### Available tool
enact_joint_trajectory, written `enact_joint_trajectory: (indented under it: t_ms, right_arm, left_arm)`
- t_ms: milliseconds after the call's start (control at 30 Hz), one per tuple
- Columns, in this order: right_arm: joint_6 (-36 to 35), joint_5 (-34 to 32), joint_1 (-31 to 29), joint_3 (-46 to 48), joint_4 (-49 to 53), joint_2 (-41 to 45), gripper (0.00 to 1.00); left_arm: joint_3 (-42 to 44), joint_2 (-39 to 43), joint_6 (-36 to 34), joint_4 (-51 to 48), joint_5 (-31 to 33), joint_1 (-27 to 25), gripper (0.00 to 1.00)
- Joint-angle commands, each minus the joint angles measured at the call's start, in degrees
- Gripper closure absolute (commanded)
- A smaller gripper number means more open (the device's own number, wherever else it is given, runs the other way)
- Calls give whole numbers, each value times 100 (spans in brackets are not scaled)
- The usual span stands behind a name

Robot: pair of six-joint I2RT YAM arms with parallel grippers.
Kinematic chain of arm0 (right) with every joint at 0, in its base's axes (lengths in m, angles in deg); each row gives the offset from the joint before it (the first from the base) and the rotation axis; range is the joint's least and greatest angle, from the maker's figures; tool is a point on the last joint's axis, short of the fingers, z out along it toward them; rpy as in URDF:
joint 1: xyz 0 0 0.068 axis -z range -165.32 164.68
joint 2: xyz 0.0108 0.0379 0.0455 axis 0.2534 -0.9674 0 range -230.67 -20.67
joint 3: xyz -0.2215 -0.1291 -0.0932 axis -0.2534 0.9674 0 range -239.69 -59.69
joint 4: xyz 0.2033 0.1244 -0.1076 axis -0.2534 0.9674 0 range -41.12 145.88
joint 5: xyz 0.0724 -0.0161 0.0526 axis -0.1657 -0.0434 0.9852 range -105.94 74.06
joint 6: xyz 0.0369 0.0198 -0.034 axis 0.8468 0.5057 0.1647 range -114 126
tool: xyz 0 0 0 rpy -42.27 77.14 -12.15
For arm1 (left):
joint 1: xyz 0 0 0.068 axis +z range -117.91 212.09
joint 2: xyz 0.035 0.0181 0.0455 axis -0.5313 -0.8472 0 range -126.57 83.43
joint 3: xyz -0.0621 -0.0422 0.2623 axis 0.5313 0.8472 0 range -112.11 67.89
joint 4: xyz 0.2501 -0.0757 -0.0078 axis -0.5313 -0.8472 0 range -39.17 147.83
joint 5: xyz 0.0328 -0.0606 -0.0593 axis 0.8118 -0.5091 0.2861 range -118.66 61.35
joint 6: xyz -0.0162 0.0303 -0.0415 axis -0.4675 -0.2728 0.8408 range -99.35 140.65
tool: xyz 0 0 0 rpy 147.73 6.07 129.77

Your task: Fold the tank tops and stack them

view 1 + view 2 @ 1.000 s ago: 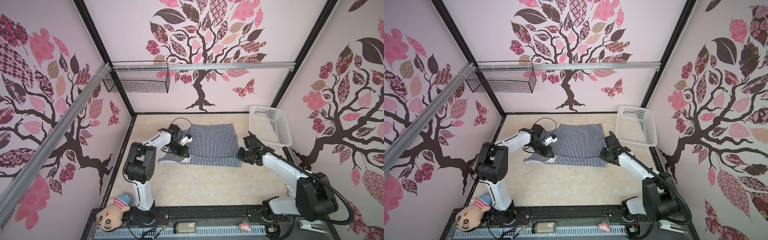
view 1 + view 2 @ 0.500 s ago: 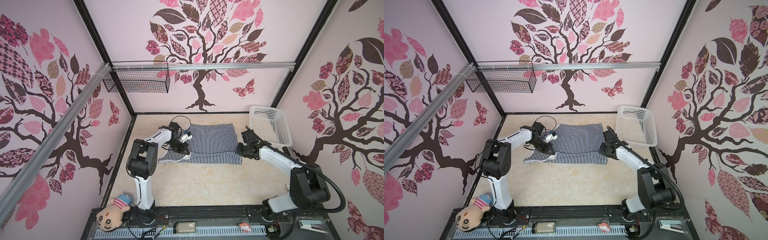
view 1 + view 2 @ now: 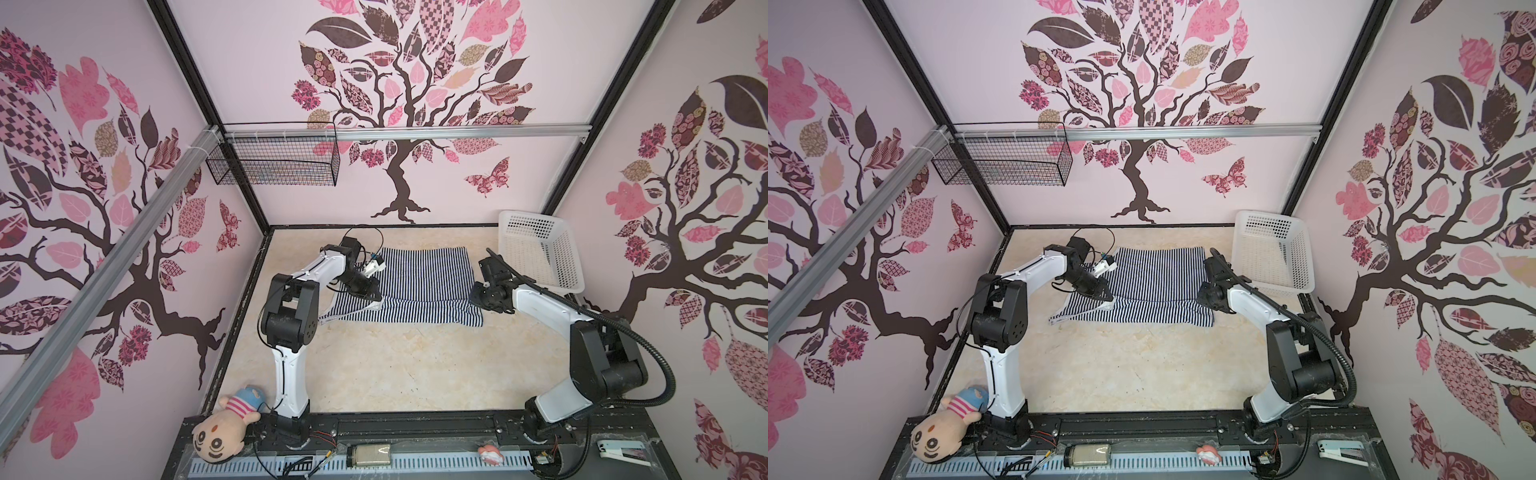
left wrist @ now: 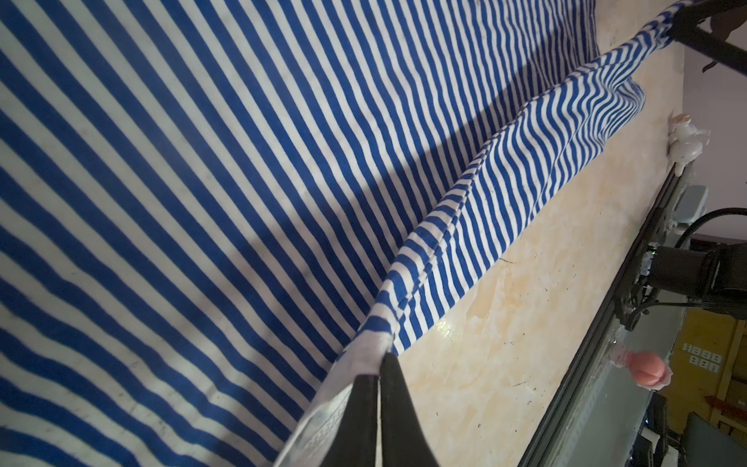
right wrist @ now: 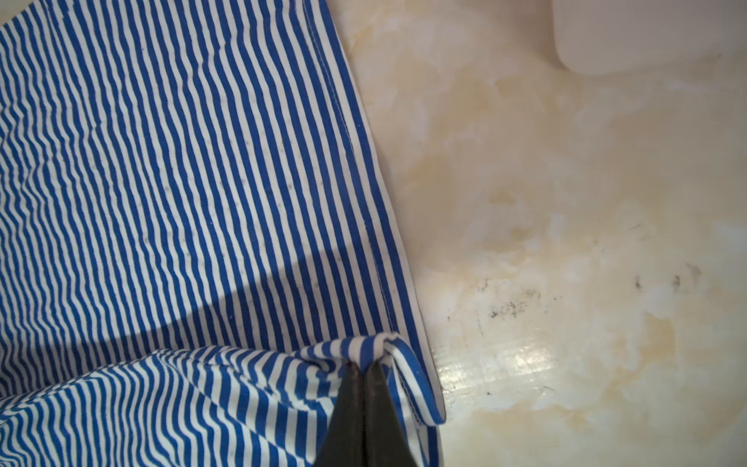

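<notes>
I should put the bunched hem, now held at the near corner, down on the flat striped cloth [image 3: 468,296] [image 5: 352,216] next to its edge on the basket side and release it with my right gripper.
A navy-and-white striped tank top [image 3: 424,278] [image 3: 1154,286] lies spread at the back of the table in both top views. My left gripper [image 3: 375,302] [image 3: 1108,303] is at its near left part, shut on the white edging [image 4: 364,356], which it holds lifted. My right gripper [image 3: 478,297] [image 3: 1205,296] is at the near right corner, shut on a bunched fold of the striped hem [image 5: 376,347]. Between the two grippers [image 4: 380,364] [image 5: 366,366] the near edge of the cloth is raised off the table and laid partly back over the flat part.
A white plastic basket [image 3: 540,249] stands at the back right, close behind the right arm. A black wire basket [image 3: 274,166] hangs on the back wall. A plush doll [image 3: 226,428] lies at the front left by the left arm's base. A small pink toy [image 3: 490,455] sits on the front rail.
Both arms have moved a little toward the back wall with the cloth's near edge in their grip; the right gripper also shifted slightly left.
</notes>
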Motion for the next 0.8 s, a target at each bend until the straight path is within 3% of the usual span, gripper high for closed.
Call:
enact_joint_trajectory:
  t_ms: [0, 767]
  right_arm:
    - [-70, -178, 33, -256, 36, -126, 95]
    - [-156, -313, 42, -759, -94, -832, 94]
  left_arm:
    - [-169, -166, -87, -148, 140, 38, 91]
    - [-310, -272, 118, 155, 167, 103, 91]
